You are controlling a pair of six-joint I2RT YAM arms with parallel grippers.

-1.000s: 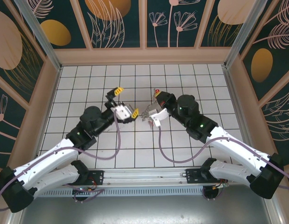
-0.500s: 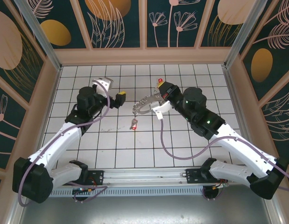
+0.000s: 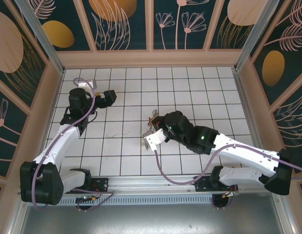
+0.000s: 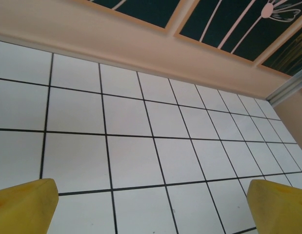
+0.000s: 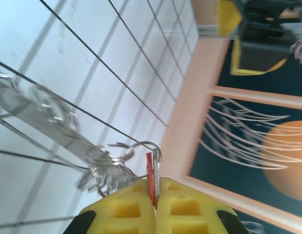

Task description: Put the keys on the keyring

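The robot's right gripper will release the key on the white tiles [image 3: 162, 165] beside the metal rail, halfway between the arm bases.
In the right wrist view my right gripper [image 5: 154, 207] is shut on a key [image 5: 151, 176] with a red head, pinched edge-on between the yellow pads. A small split ring passes through that key and links to the keyring [image 5: 48, 119], a blurred flat grey curved band edged with small metal rings, trailing left over the tiles. From above, the right gripper [image 3: 150, 130] sits near the middle of the floor with the keyring [image 3: 151, 120] at its tip. My left gripper [image 3: 111, 96] is far off at the back left, open. Its yellow fingertips [image 4: 24, 207] frame bare tiles, nothing between them.
White tiled floor [image 3: 126, 146] with black grid lines, closed in by peach walls [image 3: 151, 58] at the back and sides. Purple cables [image 3: 163, 170] loop along both arms. The metal rail [image 3: 151, 185] with the arm bases runs along the near edge.
The left arm has swung back to the far left and stays open. The right gripper has come nearer and leftward, carrying the key and keyring with it.
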